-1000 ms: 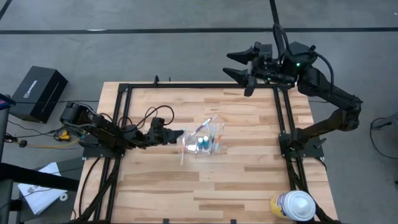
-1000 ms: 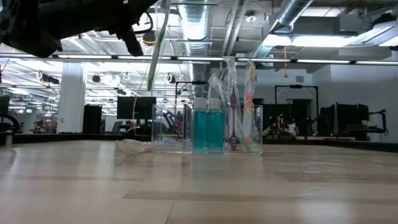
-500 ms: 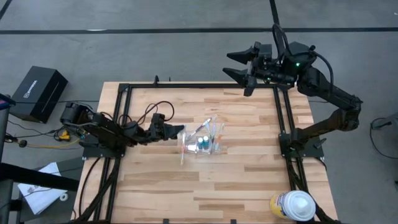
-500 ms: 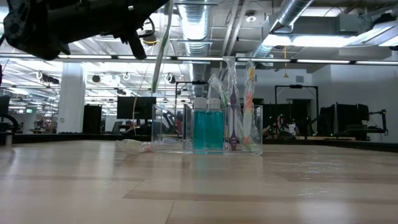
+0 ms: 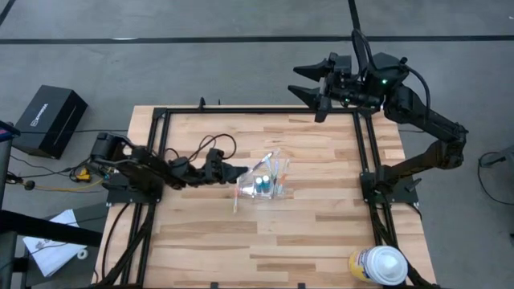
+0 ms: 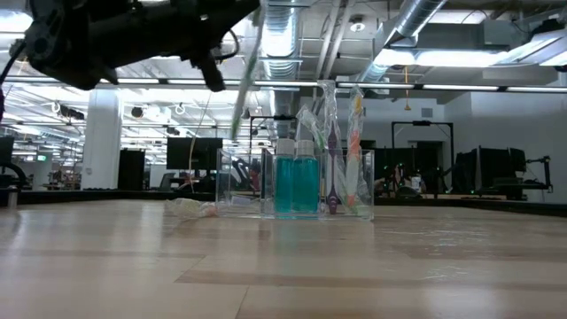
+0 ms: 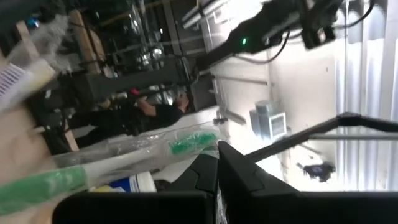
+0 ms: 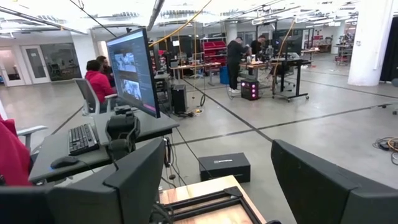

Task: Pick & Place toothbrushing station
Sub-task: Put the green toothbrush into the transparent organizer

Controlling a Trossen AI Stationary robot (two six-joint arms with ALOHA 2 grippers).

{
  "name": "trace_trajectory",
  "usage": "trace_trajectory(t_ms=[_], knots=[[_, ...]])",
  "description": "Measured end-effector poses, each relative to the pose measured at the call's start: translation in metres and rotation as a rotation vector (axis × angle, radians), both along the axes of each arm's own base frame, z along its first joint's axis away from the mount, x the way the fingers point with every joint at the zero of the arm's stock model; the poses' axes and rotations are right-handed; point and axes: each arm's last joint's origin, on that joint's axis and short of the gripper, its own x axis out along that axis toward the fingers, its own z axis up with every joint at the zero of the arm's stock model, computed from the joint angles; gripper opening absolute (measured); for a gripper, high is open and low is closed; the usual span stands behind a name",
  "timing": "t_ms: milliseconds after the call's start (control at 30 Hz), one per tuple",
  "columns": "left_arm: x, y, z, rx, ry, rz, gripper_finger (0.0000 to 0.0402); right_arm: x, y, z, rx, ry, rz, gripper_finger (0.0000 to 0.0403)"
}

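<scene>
I need to let go of the green-and-white toothbrush with my left gripper in the clear plastic organizer (image 5: 254,188), next to the teal bottles.
A clear plastic organizer (image 5: 261,185) stands at the table's middle; in the low view (image 6: 297,182) it holds two teal bottles and several upright toothbrushes (image 6: 341,146). My left gripper (image 5: 233,172) is just left of the organizer, above the table, shut on a green-and-white toothbrush (image 6: 246,84) in a clear wrapper, which also shows in the left wrist view (image 7: 124,163). My right gripper (image 5: 309,88) is open and empty, high over the table's far edge. A wrapped pale thing (image 6: 190,208) lies on the table left of the organizer. My left gripper pinches the toothbrush between its two shut fingers (image 7: 217,171), coming level from the table's left. The fingers hide the exact place; the green bristle end (image 7: 186,145) shows right beside them. The brush (image 6: 239,120) hangs slanted below the gripper, clear of the table.
A large white-and-yellow round container (image 5: 377,263) stands at the table's near right corner. A black frame (image 5: 365,152) borders the table's sides. A black box (image 5: 50,120) lies off the table to the left. People sit at desks in the room beyond (image 8: 99,78).
My left gripper has gone toward the table's right edge, closer to the organizer, carrying the toothbrush. The brush stays lifted clear of the table and hangs slanted below the gripper. My right arm has kept still.
</scene>
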Motion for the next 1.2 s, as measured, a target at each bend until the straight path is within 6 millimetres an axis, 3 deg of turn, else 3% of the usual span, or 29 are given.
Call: trace_trajectory(t_ms=[167,800,1200], knots=[[0.013,0.008,-0.008,-0.006,0.029,-0.03,0.0,0.0,0.0,0.0,0.001,0.003,0.0,0.0286],[0.022,0.0,-0.039,-0.027,0.144,-0.099,0.0,0.0,0.001,-0.002,0.001,0.018,0.032,0.0286],[0.014,-0.003,-0.057,-0.036,0.226,-0.191,0.0,0.0,0.001,-0.004,0.008,0.039,0.032,0.0286]])
